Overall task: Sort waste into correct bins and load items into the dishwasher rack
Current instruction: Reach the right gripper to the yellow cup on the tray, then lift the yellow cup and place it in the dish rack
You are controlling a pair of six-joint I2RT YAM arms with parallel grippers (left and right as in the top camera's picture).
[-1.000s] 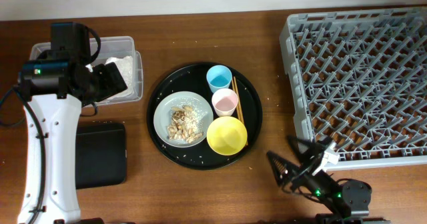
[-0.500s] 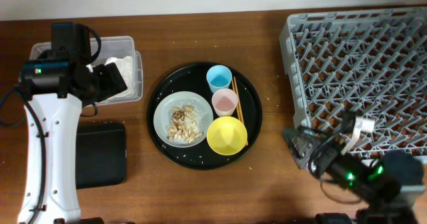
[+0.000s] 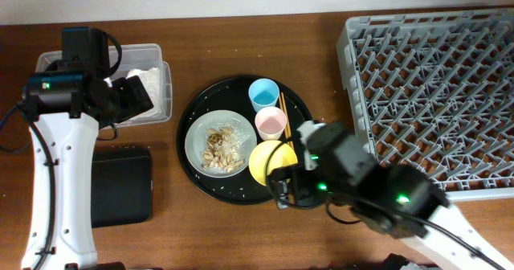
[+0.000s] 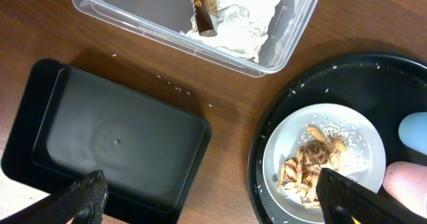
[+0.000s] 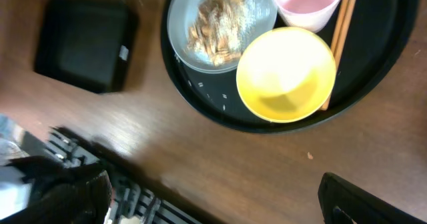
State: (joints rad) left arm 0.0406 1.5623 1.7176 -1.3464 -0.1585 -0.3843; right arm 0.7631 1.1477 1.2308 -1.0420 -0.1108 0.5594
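My right gripper moves to the yellow bowl next and closes on the bowl's rim (image 3: 251, 171) (image 5: 245, 99) near the grey-white plate.
A round grey-white plate (image 3: 215, 144) with beige food scraps (image 3: 220, 148) and rice sits on a large round black tray with a light blue cup (image 3: 263, 94), pink cup (image 3: 271, 123), chopsticks (image 3: 283, 109) and yellow bowl (image 3: 265, 161). My right gripper (image 3: 287, 188) is open and empty, above the tray's front right edge by the bowl (image 5: 285, 74). My left gripper (image 3: 128, 99) is open and empty over the clear box (image 3: 161, 101), which holds white napkins (image 4: 247, 17) and a gold-brown wrapper (image 4: 203, 7). The shallow black tray (image 3: 120, 186) is empty. The grey rack (image 3: 434, 93) is at the right.
The large round black tray (image 3: 193, 173) takes up the middle of the wooden table. Rice grains lie scattered on it and on the wood near the clear box (image 4: 167, 84). My right arm covers the table between the round tray and the rack's front corner.
My right arm has swung from the table's front right to the left and now hangs over the round tray's front right edge beside the yellow bowl. The left arm has not moved.
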